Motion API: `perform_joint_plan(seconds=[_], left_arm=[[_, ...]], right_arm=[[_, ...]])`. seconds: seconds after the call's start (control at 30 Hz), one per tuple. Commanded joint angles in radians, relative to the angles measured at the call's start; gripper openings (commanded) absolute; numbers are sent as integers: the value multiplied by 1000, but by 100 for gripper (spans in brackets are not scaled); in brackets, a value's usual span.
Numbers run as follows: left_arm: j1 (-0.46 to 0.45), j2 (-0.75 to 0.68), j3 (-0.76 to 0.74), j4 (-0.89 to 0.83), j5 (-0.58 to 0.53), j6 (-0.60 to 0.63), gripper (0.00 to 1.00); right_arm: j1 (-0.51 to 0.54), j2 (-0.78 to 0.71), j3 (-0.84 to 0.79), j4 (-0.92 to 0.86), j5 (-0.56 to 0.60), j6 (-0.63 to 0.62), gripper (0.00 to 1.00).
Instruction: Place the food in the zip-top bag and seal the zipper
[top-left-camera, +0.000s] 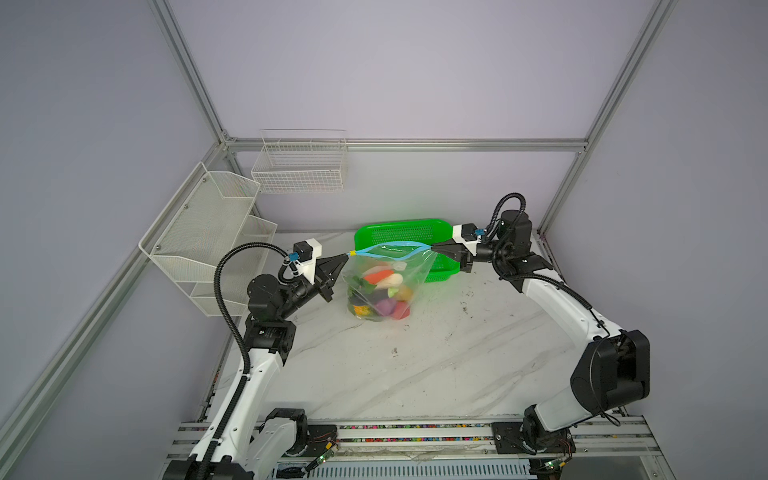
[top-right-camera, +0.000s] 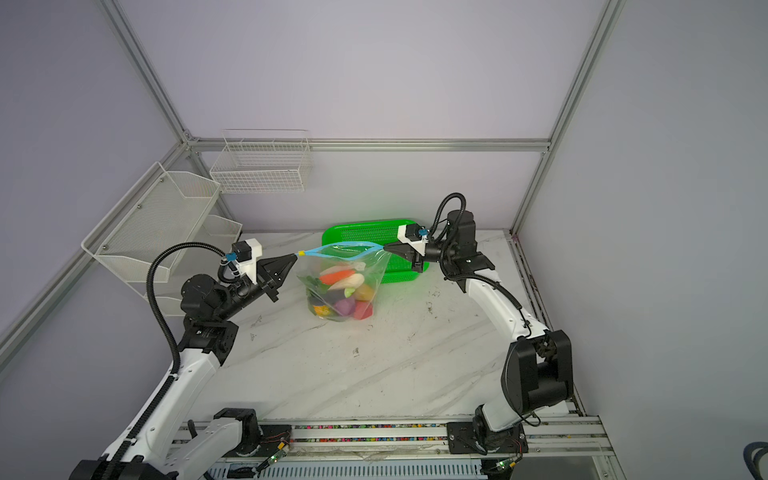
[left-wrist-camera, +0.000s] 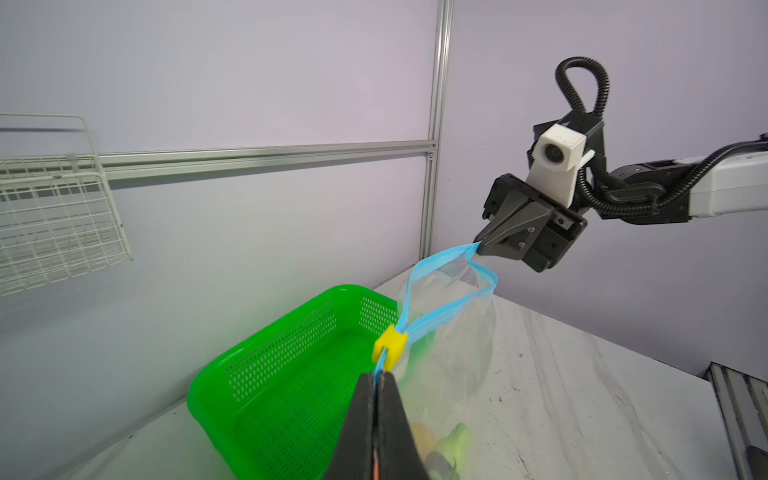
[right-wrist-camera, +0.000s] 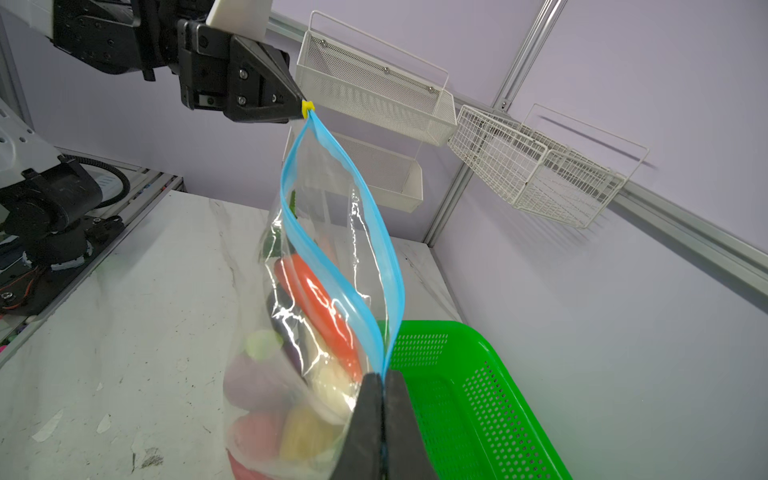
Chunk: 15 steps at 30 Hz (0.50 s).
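Observation:
The zipper's end is held by my right gripper away from the yellow slider, so my right gripper should open and grab the yellow slider (top-left-camera: 353, 252) next to my left gripper.
The clear zip-top bag (top-left-camera: 384, 286) (top-right-camera: 345, 286) hangs between both grippers, its bottom on the marble table. The food (top-left-camera: 382, 291) (top-right-camera: 345, 293) (right-wrist-camera: 316, 307) fills its lower part: orange carrot, white radish, purple, red and yellow pieces. Its light blue zipper (top-left-camera: 390, 246) (top-right-camera: 340, 248) (left-wrist-camera: 446, 299) (right-wrist-camera: 332, 257) gapes open in a loop. The yellow slider (top-left-camera: 352, 252) (left-wrist-camera: 390, 345) (right-wrist-camera: 307, 107) sits at the left end. My left gripper (top-left-camera: 345, 256) (top-right-camera: 296, 257) (left-wrist-camera: 379, 376) is shut on the zipper strip just behind the slider. My right gripper (top-left-camera: 433, 248) (top-right-camera: 384, 248) (right-wrist-camera: 383, 376) is shut on the zipper's other end.
A bright green perforated basket (top-left-camera: 415, 232) (top-right-camera: 365, 232) (left-wrist-camera: 286, 374) (right-wrist-camera: 469, 395) stands right behind the bag, under the right gripper. White mesh shelves (top-left-camera: 208, 237) hang on the left wall and a wire basket (top-left-camera: 301, 162) on the back wall.

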Motion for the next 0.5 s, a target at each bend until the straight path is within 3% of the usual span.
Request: perform_joint_plan(seconds=[0.0,0.23,0.47], left_arm=[[-2,-47,-81,-48,-96,-22,0],[-2,-88,-124,-86,-165,-26,0],[-32,-49,-103,-64,-118,-31,0]], right_arm=[[-3,-66,-2,-22,21,17,0],[-4,-114,-38,-37,70,25,0],[-3,-116,-84,-55,89,13,0]])
